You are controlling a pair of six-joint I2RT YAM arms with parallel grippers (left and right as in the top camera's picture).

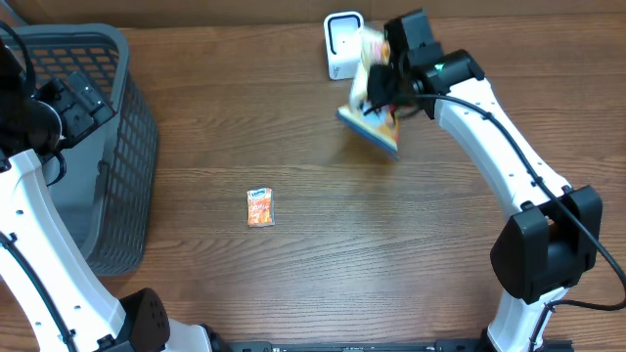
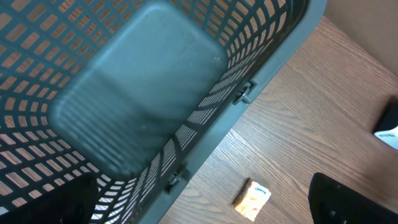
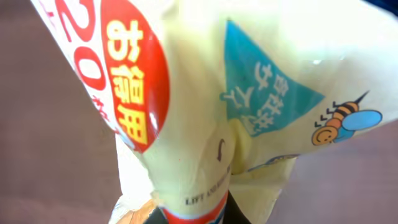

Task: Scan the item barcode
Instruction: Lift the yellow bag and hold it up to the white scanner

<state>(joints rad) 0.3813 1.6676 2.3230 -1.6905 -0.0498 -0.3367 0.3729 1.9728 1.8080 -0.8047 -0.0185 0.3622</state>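
Note:
I need to release the snack bag, which hangs tilted above the table now, with my right gripper on the bare wood [image 1: 591,186] by the table edge farthest from the grey basket.
The item is a pale yellow snack bag [image 1: 375,125] with red and blue print. It hangs tilted above the table, just in front and to the right of the white barcode scanner [image 1: 342,44]. My right gripper [image 1: 387,84] is shut on the bag's middle. The bag [image 3: 205,93] fills the right wrist view, and my right gripper [image 3: 193,218] pinches a fold in its middle at the bottom of the view, fingers mostly hidden. No barcode shows. My left gripper [image 1: 70,101] hovers open over the basket at the far left. In its own view my left gripper [image 2: 200,211] holds nothing.
A grey plastic basket [image 1: 132,127] stands at the left edge, its rim [image 2: 261,81] crossing the left wrist view. A small orange packet [image 1: 260,207] lies flat on the wooden table just right of the basket; the packet [image 2: 252,199] shows between the left fingers.

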